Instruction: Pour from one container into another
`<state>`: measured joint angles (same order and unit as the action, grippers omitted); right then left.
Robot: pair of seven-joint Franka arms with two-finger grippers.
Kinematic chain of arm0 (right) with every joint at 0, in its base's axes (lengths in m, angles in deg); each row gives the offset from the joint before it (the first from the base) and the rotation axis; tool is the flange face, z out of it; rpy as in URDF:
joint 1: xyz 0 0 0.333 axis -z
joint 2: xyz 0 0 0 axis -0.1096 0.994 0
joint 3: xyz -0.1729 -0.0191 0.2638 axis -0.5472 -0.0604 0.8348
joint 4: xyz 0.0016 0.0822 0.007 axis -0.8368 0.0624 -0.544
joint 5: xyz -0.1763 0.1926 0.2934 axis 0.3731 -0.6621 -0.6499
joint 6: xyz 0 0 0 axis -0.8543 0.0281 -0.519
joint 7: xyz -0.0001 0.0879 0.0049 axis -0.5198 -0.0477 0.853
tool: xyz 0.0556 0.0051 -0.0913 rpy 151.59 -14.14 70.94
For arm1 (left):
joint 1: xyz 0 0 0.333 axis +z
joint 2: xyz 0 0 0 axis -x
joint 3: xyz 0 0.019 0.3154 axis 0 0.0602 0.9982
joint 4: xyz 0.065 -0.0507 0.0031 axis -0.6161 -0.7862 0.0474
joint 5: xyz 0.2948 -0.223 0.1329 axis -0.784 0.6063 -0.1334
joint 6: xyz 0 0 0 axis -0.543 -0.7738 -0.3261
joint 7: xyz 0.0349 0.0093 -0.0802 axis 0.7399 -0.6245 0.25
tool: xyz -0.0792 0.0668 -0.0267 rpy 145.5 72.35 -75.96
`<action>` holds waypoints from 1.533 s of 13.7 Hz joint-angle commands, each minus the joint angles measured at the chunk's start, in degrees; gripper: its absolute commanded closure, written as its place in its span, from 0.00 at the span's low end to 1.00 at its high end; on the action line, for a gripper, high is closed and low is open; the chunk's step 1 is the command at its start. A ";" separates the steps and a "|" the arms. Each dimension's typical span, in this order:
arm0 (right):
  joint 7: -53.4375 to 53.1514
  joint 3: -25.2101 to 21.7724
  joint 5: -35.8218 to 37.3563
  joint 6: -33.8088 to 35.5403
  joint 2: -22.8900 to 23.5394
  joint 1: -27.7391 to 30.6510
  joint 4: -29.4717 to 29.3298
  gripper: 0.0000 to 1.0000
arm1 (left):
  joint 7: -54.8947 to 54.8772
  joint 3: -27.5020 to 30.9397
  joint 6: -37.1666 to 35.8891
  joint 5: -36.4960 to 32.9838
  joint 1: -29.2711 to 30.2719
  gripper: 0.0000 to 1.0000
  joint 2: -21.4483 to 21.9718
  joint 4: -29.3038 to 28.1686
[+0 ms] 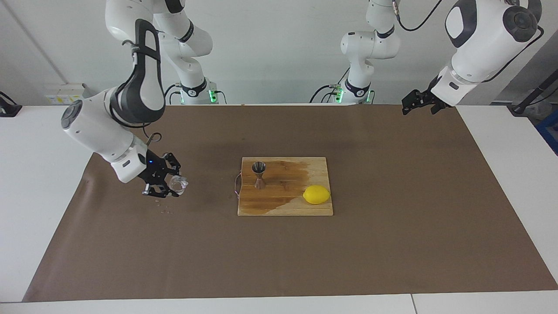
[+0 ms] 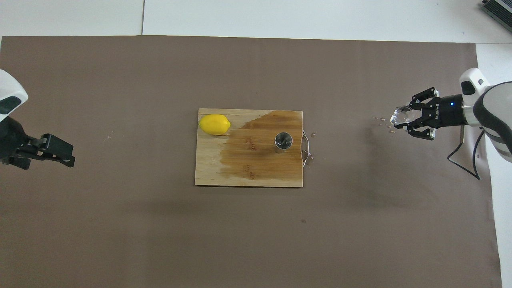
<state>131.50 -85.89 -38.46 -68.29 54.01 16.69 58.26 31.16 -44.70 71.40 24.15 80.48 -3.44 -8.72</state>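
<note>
Next, I set the small clear glass cup down with my right gripper on the brown mat (image 2: pixel 399 134) next to the small droplets. The cup is now held low over the mat.
The small clear glass cup (image 1: pixel 178 185) (image 2: pixel 401 115) sits between the fingers of my right gripper (image 1: pixel 171 188) (image 2: pixel 405 119), which is shut on it. It is held low over the brown mat, toward the right arm's end of the table. The cup does not touch the mat. The steel hourglass jigger (image 1: pixel 259 174) (image 2: pixel 283 141) stands upright on the wooden cutting board (image 1: pixel 283 207) (image 2: pixel 248 178), well apart from the cup. My left gripper (image 1: pixel 412 104) (image 2: pixel 60 154) waits open and empty, raised over the mat's edge at the left arm's end.
A yellow lemon (image 1: pixel 316 194) (image 2: pixel 215 124) lies on the board's corner, farther from the robots than the jigger. A dark wet patch covers much of the board. Small droplets (image 1: pixel 163 209) (image 2: pixel 384 122) dot the mat beside the cup.
</note>
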 commanded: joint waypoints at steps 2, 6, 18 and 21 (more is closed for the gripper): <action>9.47 0.96 -3.91 2.81 5.58 5.16 -1.67 0.93 | 0.76 0.47 -0.13 -0.79 -0.76 0.00 1.75 -1.83; 14.58 0.96 -5.49 6.59 7.08 5.96 -2.12 0.79 | 0.76 0.47 -0.13 -0.70 -0.76 0.00 1.75 -1.83; 21.71 0.96 -5.67 4.23 6.64 5.52 1.04 0.30 | 0.76 0.47 -0.13 -0.79 -0.76 0.00 1.75 -1.83; 20.22 0.96 -6.45 6.85 6.29 5.43 0.87 0.00 | 0.85 0.47 -0.13 -0.70 -0.76 0.00 1.75 -1.75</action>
<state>151.45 -85.36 -42.72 -62.50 61.01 21.77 58.18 31.16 -44.70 71.40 24.15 80.48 -3.44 -8.72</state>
